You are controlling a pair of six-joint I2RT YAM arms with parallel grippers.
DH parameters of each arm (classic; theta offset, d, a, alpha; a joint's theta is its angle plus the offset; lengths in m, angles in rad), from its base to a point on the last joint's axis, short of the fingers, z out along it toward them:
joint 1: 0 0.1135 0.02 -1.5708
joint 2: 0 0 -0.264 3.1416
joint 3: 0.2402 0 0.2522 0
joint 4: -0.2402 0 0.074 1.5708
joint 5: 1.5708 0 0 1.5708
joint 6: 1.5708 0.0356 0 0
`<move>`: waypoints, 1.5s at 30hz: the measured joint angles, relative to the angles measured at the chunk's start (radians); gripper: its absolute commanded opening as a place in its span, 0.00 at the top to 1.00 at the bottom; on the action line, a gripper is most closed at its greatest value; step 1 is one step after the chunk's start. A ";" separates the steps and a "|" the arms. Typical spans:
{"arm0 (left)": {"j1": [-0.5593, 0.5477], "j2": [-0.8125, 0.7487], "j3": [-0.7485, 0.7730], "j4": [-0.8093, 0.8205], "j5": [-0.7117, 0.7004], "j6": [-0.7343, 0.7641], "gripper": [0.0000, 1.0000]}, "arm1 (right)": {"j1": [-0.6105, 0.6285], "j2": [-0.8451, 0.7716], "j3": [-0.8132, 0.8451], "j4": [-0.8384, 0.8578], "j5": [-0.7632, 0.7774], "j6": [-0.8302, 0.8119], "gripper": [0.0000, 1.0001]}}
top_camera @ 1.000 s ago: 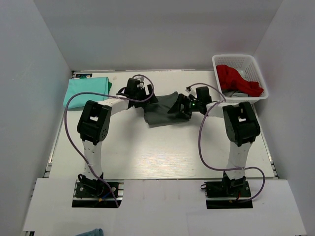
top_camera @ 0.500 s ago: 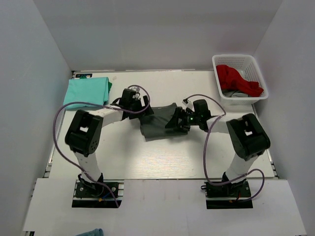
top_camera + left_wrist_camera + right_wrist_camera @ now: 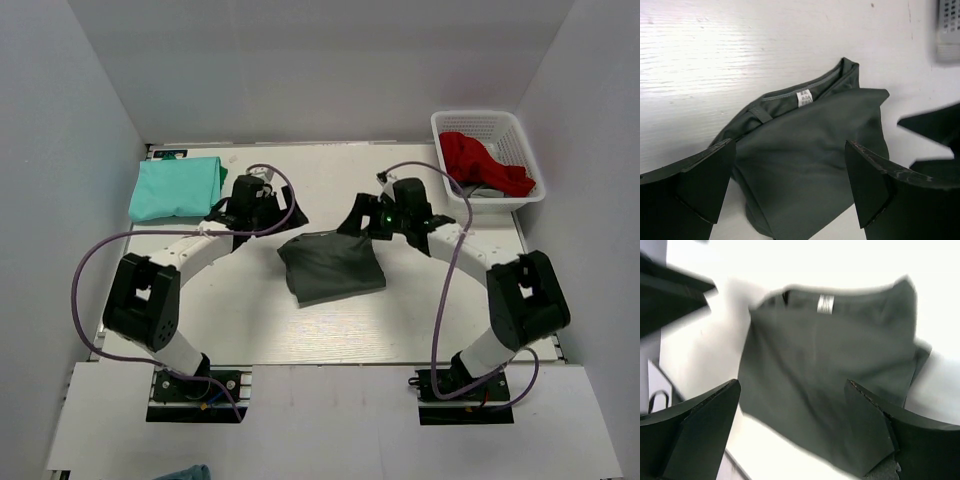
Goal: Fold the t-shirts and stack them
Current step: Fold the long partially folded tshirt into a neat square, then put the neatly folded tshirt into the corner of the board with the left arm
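The robot's left gripper will close on the middle of the grey t-shirt's side [image 3: 290,270] [image 3: 749,192] that is nearest to the mint-turquoise t-shirt.
The dark charcoal grey t-shirt [image 3: 330,266] lies folded in a compact bundle on the white table, at the middle. It fills the left wrist view [image 3: 805,145] and the right wrist view [image 3: 830,370], collar label up. The mint-turquoise t-shirt [image 3: 176,187] lies folded at the back left. My left gripper [image 3: 290,216] is open and empty, just left of and behind the grey shirt. My right gripper [image 3: 357,219] is open and empty, just behind the shirt's right side. Neither touches the shirt.
A white basket [image 3: 520,132] at the back right holds a red cloth [image 3: 480,160] over a grey one. White walls close in the table on the left, back and right. The arms' cables [image 3: 440,290] loop over the table.
Both grippers have risen away from the grey shirt. The shirt has dropped into a folded bundle a little nearer the front.
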 measured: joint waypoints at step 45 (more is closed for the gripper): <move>-0.060 0.067 0.087 -0.407 -0.170 -0.147 0.00 | -0.098 -0.106 -0.070 0.080 0.050 -0.016 0.10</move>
